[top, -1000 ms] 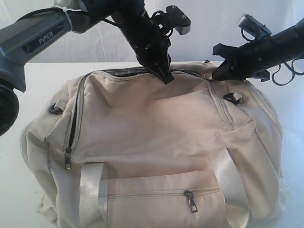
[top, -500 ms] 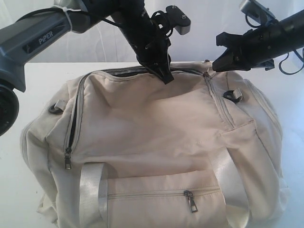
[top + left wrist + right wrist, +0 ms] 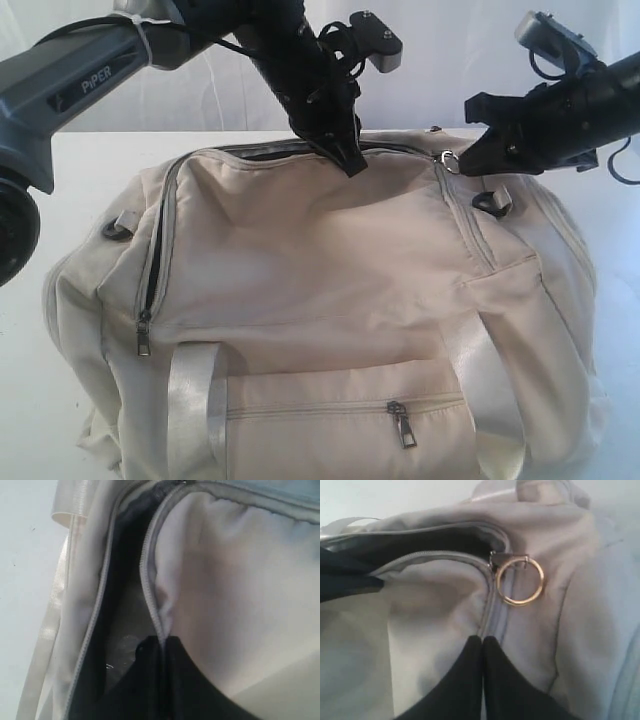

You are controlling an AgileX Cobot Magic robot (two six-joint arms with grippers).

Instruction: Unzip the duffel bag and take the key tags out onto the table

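Next, I open my right gripper, as the gold ring lies beyond its shut fingers, then turn it and grip the ring across its sides before unzipping further.
The cream duffel bag [image 3: 330,270] fills most of the white table [image 3: 90,170]. Its main zipper is open along the top back edge, showing dark lining [image 3: 125,580]. My left gripper [image 3: 350,165] is shut on the flap's zipper edge [image 3: 150,580], pinching the fabric between its fingertips [image 3: 145,652]. My right gripper [image 3: 466,163] is shut just beside the gold ring zipper pull [image 3: 449,160] at the bag's right top corner. In the right wrist view the ring [image 3: 520,580] lies free beyond the shut tips [image 3: 483,639]. The key tags are hidden.
A side zipper pull [image 3: 143,338] hangs at the bag's left. A front pocket zipper pull [image 3: 404,425] sits low in the middle. Shiny webbing handles [image 3: 195,410] run down the front. Black D-rings [image 3: 492,203] sit at the upper corners.
My right gripper rose a little and moved sideways at the bag's right corner, beside the ring pull, which now shows. The left arm has stayed put.
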